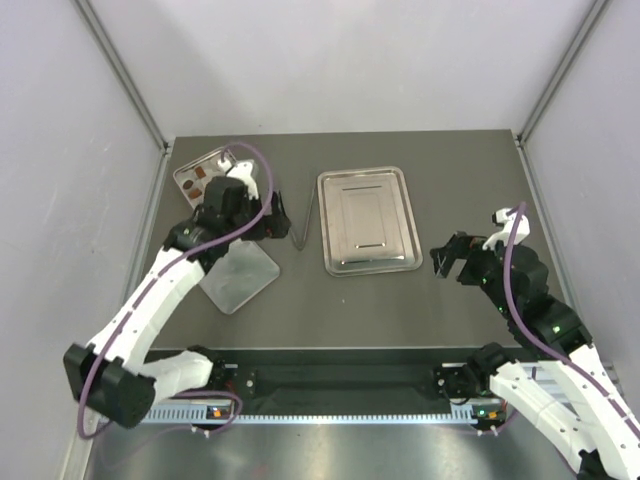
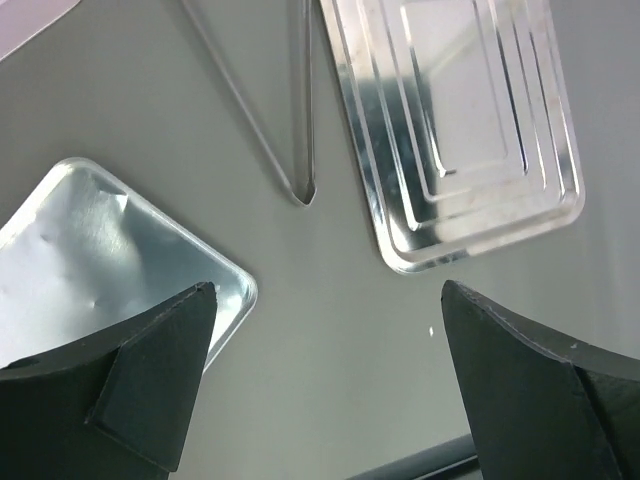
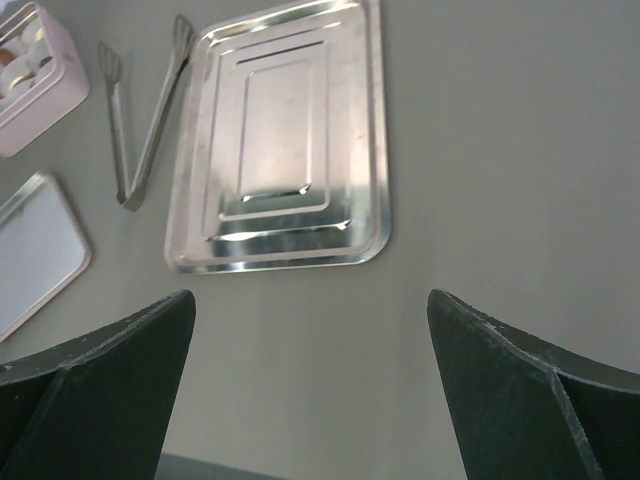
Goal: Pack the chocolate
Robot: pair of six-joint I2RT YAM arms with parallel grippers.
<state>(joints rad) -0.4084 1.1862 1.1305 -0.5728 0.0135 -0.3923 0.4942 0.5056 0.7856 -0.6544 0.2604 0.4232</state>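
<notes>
I should move my left gripper to the silver lid next and close it on the edge [image 1: 268,256] [image 2: 180,233] nearest the metal tongs.
Small brown and cream chocolate pieces [image 1: 200,176] sit in the compartments of the pink tin [image 1: 190,172] at the back left, partly hidden by my left arm. In the right wrist view the tin [image 3: 45,90] shows at the top left corner with a few pieces [image 3: 14,56] in it. The steel tray [image 1: 367,220] in the middle holds nothing. My left gripper [image 1: 275,222] is open and empty, above the table between the lid and the tray [image 2: 460,120]. My right gripper [image 1: 441,262] is open and empty, just right of the tray's near corner.
The tin's lid [image 1: 238,277] lies silver side up near the left arm; it also shows in the left wrist view [image 2: 90,250]. Metal tongs [image 1: 300,220] lie between the tin and the tray. Grey walls close in the table on three sides.
</notes>
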